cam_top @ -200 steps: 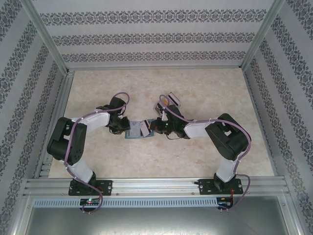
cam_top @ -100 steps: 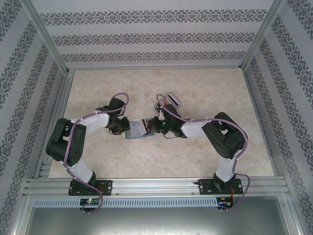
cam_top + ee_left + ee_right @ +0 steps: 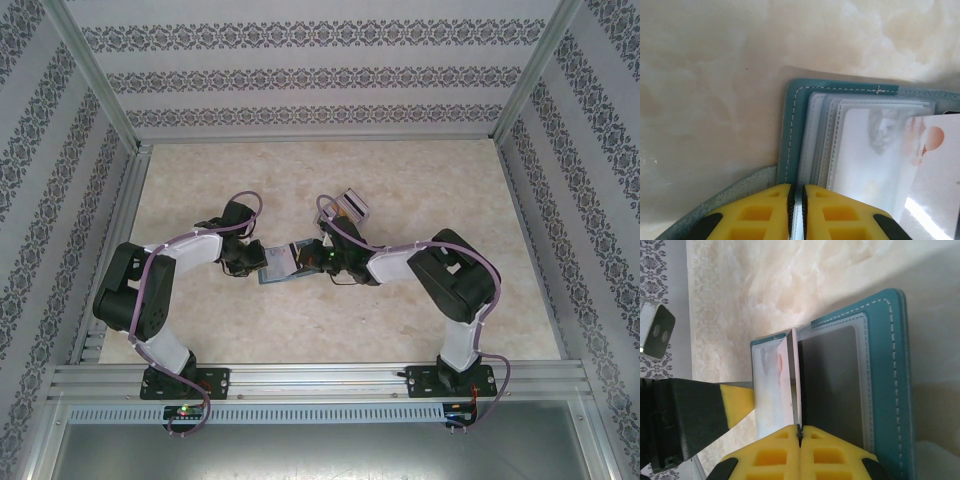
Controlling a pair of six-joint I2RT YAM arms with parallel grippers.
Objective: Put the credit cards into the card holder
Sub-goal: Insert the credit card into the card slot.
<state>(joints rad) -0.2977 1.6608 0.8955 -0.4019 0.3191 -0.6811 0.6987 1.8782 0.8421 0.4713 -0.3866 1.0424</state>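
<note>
The robot's right gripper needs to release the pale credit card in the card holder's clear sleeve (image 3: 283, 265) (image 3: 776, 390) beside the left gripper.
The teal card holder (image 3: 274, 268) lies open on the table between the two arms. My left gripper (image 3: 798, 192) is shut on the near edge of one of its clear inner sleeves (image 3: 817, 130), beside the stitched teal cover (image 3: 792, 125). My right gripper (image 3: 800, 430) is shut on a pale credit card (image 3: 794, 380) with an orange spot. The card stands on edge over the open card holder (image 3: 887, 380), its far end among the sleeves. In the left wrist view the same card (image 3: 935, 165) lies over the sleeves at the right.
A clear slanted tray (image 3: 350, 206) stands just behind the right gripper (image 3: 303, 258). Patterned walls and aluminium rails enclose the marble-look table (image 3: 400, 320). The left gripper's yellow finger (image 3: 737, 400) sits close beside the held card.
The right arm has shifted left, carrying the card further over the card holder. The left gripper has kept its hold and barely moved.
</note>
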